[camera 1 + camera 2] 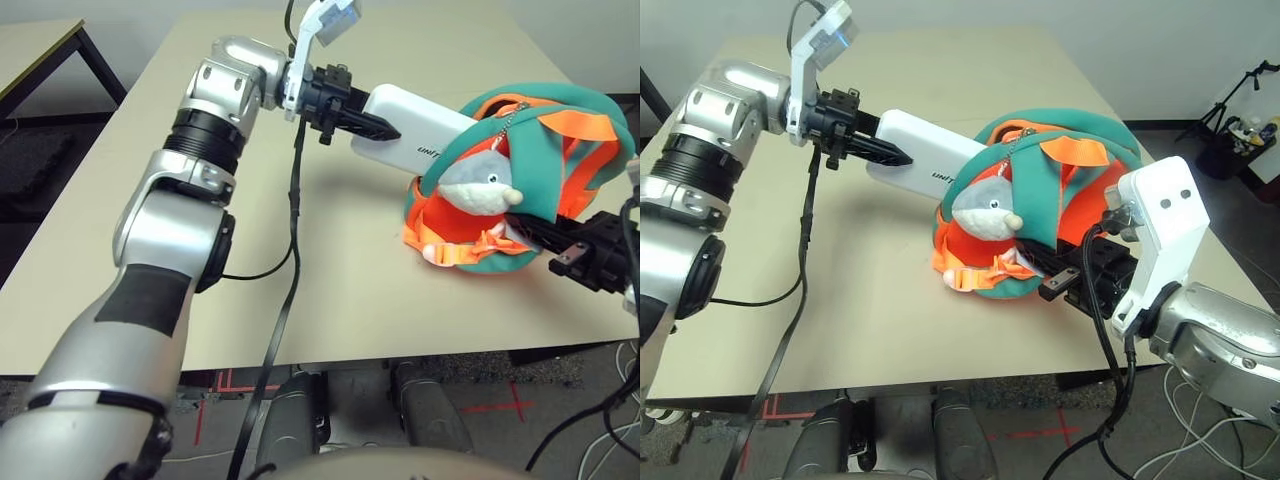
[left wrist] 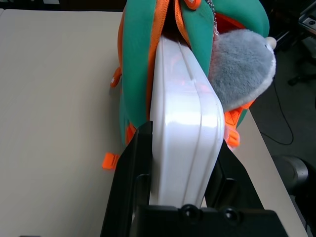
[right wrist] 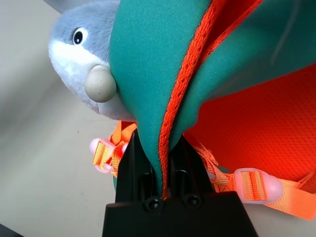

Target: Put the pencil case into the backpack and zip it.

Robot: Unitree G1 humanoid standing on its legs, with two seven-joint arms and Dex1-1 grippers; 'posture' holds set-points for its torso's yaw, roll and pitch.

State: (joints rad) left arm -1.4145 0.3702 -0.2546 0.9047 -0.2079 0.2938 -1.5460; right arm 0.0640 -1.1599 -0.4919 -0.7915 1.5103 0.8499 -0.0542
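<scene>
Next, my left gripper releases the white pencil case between the orange zipper edges of the backpack [image 1: 452,137] [image 2: 174,45], next to the grey plush dolphin.
My left gripper [image 1: 388,129] is shut on the white pencil case [image 1: 425,138], holding it above the table [image 1: 340,260]. The case's far end is pushed into the opening of the orange and teal backpack [image 1: 565,135]; the left wrist view shows the case [image 2: 182,123] sliding between the orange zipper edges. A grey plush dolphin [image 1: 480,182] hangs from the backpack beside the opening. Low on the backpack's near side, my right gripper [image 1: 1060,275] is shut on a teal flap edged in orange [image 3: 163,98].
A black cable [image 1: 288,270] hangs from my left arm down past the table's near edge. Orange strap buckles [image 3: 252,183] lie by my right gripper. Another table [image 1: 40,50] stands at the back left, and a tripod with gear [image 1: 1240,110] beyond the right edge.
</scene>
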